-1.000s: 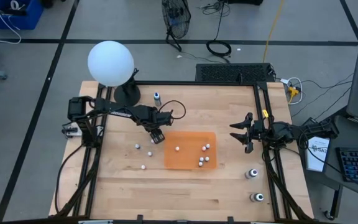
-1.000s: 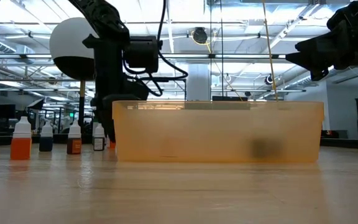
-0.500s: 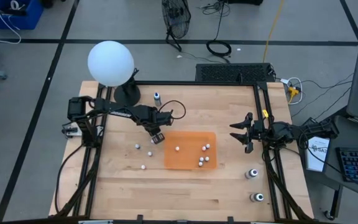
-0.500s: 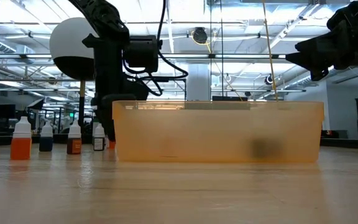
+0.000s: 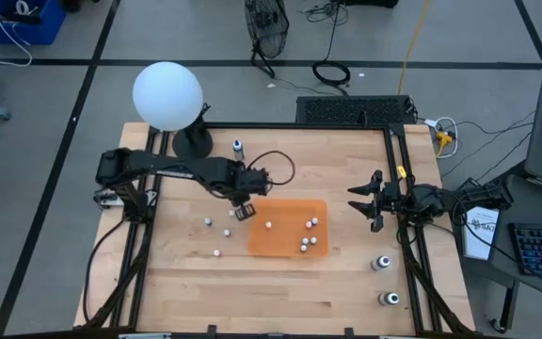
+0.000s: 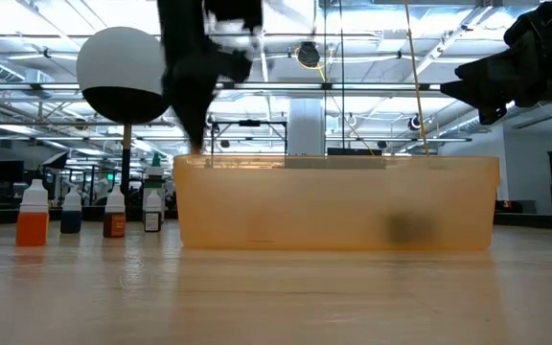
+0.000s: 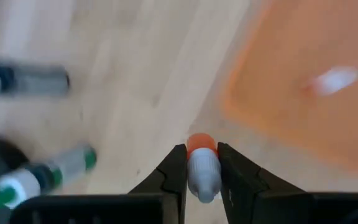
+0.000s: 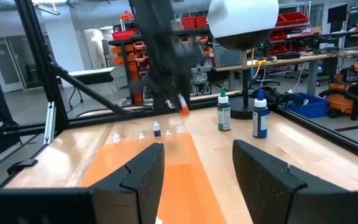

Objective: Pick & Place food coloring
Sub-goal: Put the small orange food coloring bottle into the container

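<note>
The robot's left gripper will set the food coloring bottle down on the orange tray (image 5: 259, 217) (image 7: 291, 115) next to the lone white-capped bottle. The food coloring bottle is now above the tray's rim.
My left gripper (image 5: 244, 209) hangs over the table just left of the orange tray (image 5: 288, 202), shut on a tiny food coloring bottle (image 7: 202, 167) with a white cap and an orange body. In the low view the gripper (image 6: 197, 142) is above the tray's rim. Several white-capped bottles (image 5: 304, 243) stand in the tray, and a few more (image 5: 208, 222) stand on the wood to its left. My right gripper (image 5: 370, 200) waits open near the table's right edge, above the surface. My left gripper pinches the bottle by its white cap end (image 7: 202, 177) between the two fingers (image 7: 174, 171), coming from above and pointing down. The orange body (image 7: 201, 143) sticks out below the fingertips. The bottle is upright and lifted clear of the table.
A white globe on a black base (image 5: 167, 94) stands at the far left corner, with a bottle (image 5: 237, 146) beside it. Two larger bottles (image 5: 380, 263) stand near the right edge. In the low view a row of bottles (image 6: 32, 216) stands left of the tray.
My left gripper has risen from table height and moved a little toward the tray, carrying the orange bottle up off the wood. The rise came in the last half second. The right arm has kept still.
</note>
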Available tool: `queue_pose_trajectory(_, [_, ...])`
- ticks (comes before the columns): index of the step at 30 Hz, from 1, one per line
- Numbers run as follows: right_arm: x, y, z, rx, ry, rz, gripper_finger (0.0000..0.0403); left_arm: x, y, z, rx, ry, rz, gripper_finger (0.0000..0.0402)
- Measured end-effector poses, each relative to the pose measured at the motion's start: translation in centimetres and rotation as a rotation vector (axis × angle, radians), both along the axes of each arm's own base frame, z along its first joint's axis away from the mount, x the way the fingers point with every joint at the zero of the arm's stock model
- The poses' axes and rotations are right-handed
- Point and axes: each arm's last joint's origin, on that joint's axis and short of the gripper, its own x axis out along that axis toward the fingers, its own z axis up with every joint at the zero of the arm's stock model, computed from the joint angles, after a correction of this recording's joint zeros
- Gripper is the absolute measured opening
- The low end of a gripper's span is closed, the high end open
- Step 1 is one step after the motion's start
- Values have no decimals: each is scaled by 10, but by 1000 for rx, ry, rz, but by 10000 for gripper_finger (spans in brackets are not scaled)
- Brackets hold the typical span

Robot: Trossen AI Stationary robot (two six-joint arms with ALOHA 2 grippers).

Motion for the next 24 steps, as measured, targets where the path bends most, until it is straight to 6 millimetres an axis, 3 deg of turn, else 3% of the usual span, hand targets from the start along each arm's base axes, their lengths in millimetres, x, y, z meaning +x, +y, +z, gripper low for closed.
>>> queue_pose_trajectory(4, [0,0,0,0,0,0,179,15,-20,36,27,-117,-79,67])
queue_pose_trajectory(7, [0,0,0,0,0,0,177,26,-30,36,48,-130,-126,67])
queue_pose_trajectory(18, [0,0,0,0,0,0,179,65,-38,-54,-31,103,-214,67])
queue_pose_trajectory(24, [0,0,0,0,0,0,177,72,-35,-84,-75,174,-206,67])
